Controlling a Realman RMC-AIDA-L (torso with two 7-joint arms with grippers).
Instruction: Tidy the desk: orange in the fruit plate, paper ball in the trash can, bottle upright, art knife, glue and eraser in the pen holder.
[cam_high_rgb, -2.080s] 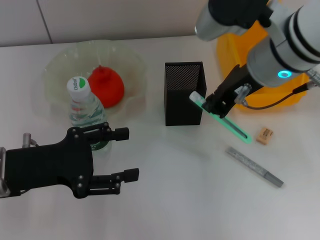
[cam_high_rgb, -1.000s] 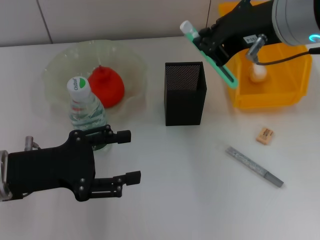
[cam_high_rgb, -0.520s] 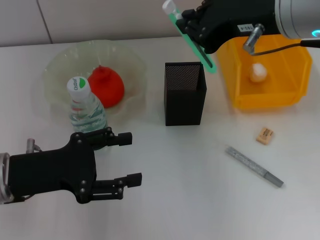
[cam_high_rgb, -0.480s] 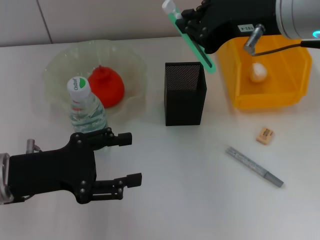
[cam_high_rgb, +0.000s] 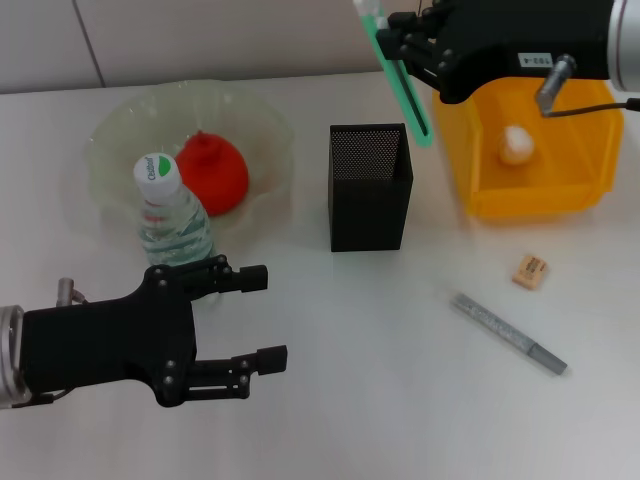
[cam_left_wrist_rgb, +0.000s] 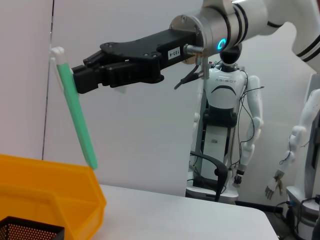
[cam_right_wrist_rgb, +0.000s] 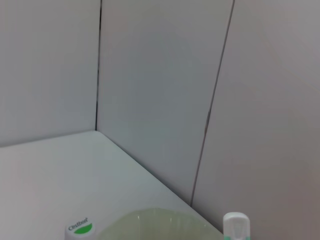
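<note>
I should let go of the green art knife with my right gripper inside the black pen holder's front corner (cam_high_rgb: 388, 175) beside the yellow bin.
My right gripper (cam_high_rgb: 408, 45) is shut on a green art knife (cam_high_rgb: 400, 80) with a white cap and holds it tilted in the air; the knife's lower tip hangs above the far right rim of the black mesh pen holder (cam_high_rgb: 370, 190). The left wrist view shows the same gripper (cam_left_wrist_rgb: 75, 80) and art knife. A grey glue stick (cam_high_rgb: 508, 334) and a tan eraser (cam_high_rgb: 529, 270) lie on the table right of the holder. The orange (cam_high_rgb: 212, 172) lies in the fruit plate (cam_high_rgb: 120, 130). The bottle (cam_high_rgb: 170, 215) stands upright. The paper ball (cam_high_rgb: 515, 145) lies in the yellow bin (cam_high_rgb: 560, 200). My left gripper (cam_high_rgb: 258, 315) is open and empty at the front left.
The left gripper's body stands just in front of the bottle. The yellow bin stands close to the right of the pen holder. A white humanoid robot (cam_left_wrist_rgb: 225, 110) stands in the room beyond the table.
My right gripper has lifted the green art knife from the table up over the pen holder. In the last half second it shifted a little right. The left arm barely moved.
</note>
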